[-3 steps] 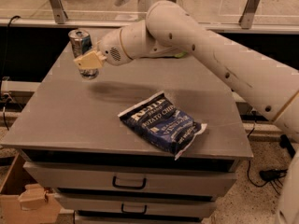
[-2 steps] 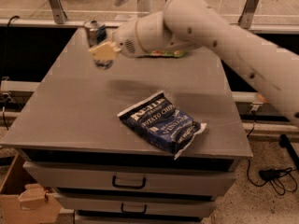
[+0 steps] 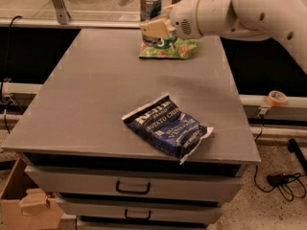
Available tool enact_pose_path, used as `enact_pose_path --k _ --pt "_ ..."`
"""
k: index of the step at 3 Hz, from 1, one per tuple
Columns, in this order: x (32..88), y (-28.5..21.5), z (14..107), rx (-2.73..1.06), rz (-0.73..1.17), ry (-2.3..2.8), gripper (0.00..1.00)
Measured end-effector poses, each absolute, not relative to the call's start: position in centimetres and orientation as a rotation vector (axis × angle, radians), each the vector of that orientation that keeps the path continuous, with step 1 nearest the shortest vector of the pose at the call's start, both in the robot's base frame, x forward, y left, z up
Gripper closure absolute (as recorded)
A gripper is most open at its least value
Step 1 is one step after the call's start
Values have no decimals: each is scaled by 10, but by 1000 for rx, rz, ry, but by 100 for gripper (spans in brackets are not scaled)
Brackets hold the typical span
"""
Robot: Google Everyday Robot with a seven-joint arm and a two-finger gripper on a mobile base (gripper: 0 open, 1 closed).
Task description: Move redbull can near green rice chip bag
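Observation:
Next, I release the redbull can on the grey table beside the green rice chip bag's end [image 3: 190,60] that is closest to the tape roll.
My gripper [image 3: 154,28] is at the far edge of the grey table [image 3: 96,104], shut on the redbull can [image 3: 149,5]. The can is silver and blue, upright, held above the table, its top showing above the cream fingers [image 3: 156,30]. The green rice chip bag [image 3: 175,48] lies flat on the table right under and just right of the gripper, partly hidden by it. The white arm reaches in from the upper right.
A dark blue potato chip bag [image 3: 168,130] lies near the table's front edge. Drawers [image 3: 132,188] sit below the tabletop. A tape roll [image 3: 277,97] rests on a ledge at the right. A cardboard box [image 3: 29,207] stands on the floor at lower left.
My gripper has carried the can from the table's far left to the far middle, above the green bag, which has come into view.

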State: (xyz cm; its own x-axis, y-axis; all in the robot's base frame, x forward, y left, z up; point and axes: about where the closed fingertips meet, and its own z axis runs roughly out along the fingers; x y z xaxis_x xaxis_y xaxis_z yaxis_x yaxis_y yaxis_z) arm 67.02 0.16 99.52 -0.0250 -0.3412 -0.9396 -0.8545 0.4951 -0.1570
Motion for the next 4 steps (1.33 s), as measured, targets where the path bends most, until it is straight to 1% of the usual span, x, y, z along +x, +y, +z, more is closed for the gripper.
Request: enact_pose_path --k 2,3,4 --pt "709 -104 977 -870 507 1670 100" --pt "725 -140 953 -807 509 1729 100" --pt "739 -154 929 -775 529 1765 100"
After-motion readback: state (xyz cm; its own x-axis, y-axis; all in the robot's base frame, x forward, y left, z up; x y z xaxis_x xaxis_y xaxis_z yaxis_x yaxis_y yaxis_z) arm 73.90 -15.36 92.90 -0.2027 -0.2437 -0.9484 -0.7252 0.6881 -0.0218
